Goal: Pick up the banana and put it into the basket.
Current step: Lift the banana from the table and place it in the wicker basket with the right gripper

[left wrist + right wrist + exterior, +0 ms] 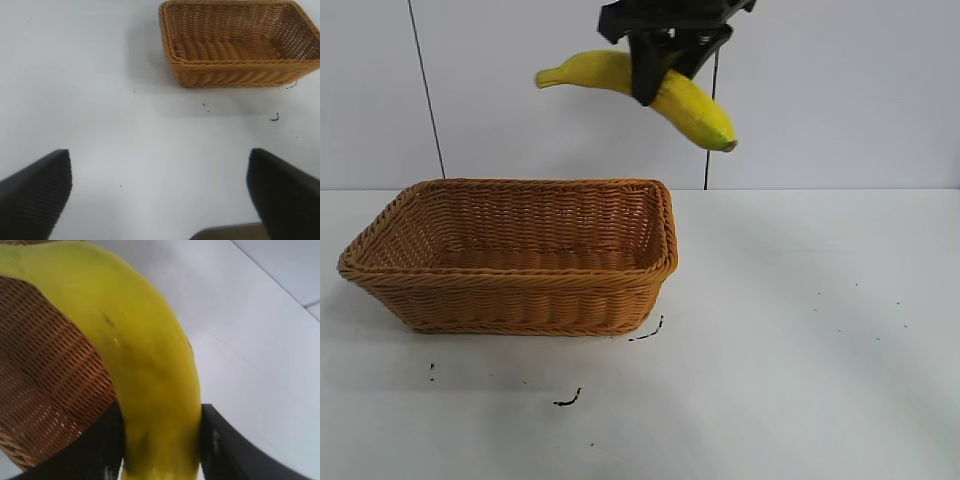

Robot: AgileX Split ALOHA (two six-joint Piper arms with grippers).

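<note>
I will use my right gripper to set the yellow banana lengthwise on the middle of the wicker basket's bottom (pixel 525 249).
My right gripper (pixel 655 75) is shut on the yellow banana (pixel 695 108) and holds it high in the air, above the right end of the wicker basket (pixel 515 300). The banana hangs slanted, its greenish tip down to the right. In the right wrist view the banana (pixel 145 370) sits between the two black fingers, with the basket (pixel 45 385) below it. The basket stands on the white table at the left and holds nothing that I can see. My left gripper (pixel 160 185) is open and empty above bare table, with the basket (pixel 235 75) farther off.
The white table (pixel 800 330) has small black marks (pixel 568 400) in front of the basket. A white wall stands behind, with two thin dark seams between its panels (pixel 425 90) running down it.
</note>
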